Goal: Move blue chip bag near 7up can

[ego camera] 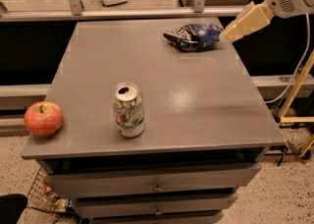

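Note:
I need to next grip the blue chip bag's crumpled middle (197, 37), leaving its narrow dark end free.
The blue chip bag (194, 36), dark blue and crumpled with white markings, lies at the far right of the grey table top (196, 100). The 7up can (128, 110) stands upright near the table's front edge, left of centre, well away from the bag. My gripper (230, 34), cream coloured on a white arm, reaches in from the upper right. Its tip hangs just right of the bag, at the table's far right corner. It holds nothing that I can see.
A red apple (43, 118) sits at the table's front left corner. Drawers (157, 186) lie under the top. A wire basket (44, 196) is on the floor at lower left. A yellow frame (297, 90) and cables stand to the right.

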Available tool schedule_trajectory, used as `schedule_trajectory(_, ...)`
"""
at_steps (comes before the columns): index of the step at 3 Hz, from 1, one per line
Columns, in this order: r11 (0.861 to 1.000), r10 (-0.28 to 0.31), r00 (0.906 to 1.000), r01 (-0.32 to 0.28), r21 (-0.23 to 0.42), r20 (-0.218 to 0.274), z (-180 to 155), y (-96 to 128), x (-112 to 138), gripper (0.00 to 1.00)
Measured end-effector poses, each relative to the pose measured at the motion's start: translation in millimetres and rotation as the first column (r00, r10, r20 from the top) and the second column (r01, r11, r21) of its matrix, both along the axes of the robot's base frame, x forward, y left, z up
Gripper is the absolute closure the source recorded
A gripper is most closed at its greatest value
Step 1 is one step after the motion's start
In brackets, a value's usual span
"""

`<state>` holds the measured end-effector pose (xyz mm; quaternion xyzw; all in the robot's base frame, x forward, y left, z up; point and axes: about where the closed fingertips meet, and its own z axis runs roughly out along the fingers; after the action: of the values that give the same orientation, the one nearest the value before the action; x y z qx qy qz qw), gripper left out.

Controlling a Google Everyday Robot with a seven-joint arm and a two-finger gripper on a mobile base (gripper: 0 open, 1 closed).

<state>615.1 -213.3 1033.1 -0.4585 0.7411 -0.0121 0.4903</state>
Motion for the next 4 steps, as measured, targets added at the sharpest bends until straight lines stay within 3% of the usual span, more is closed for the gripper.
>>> schedule_trajectory(1,1.0,0.003,1.0,-0.003,0.001,-0.004,-1.8,1.7,3.3,0.0)
schedule_trajectory(4,0.997,0.036,0.9978,-0.032,0.068,-0.055,-64.5,11.1,106.6,0.0)
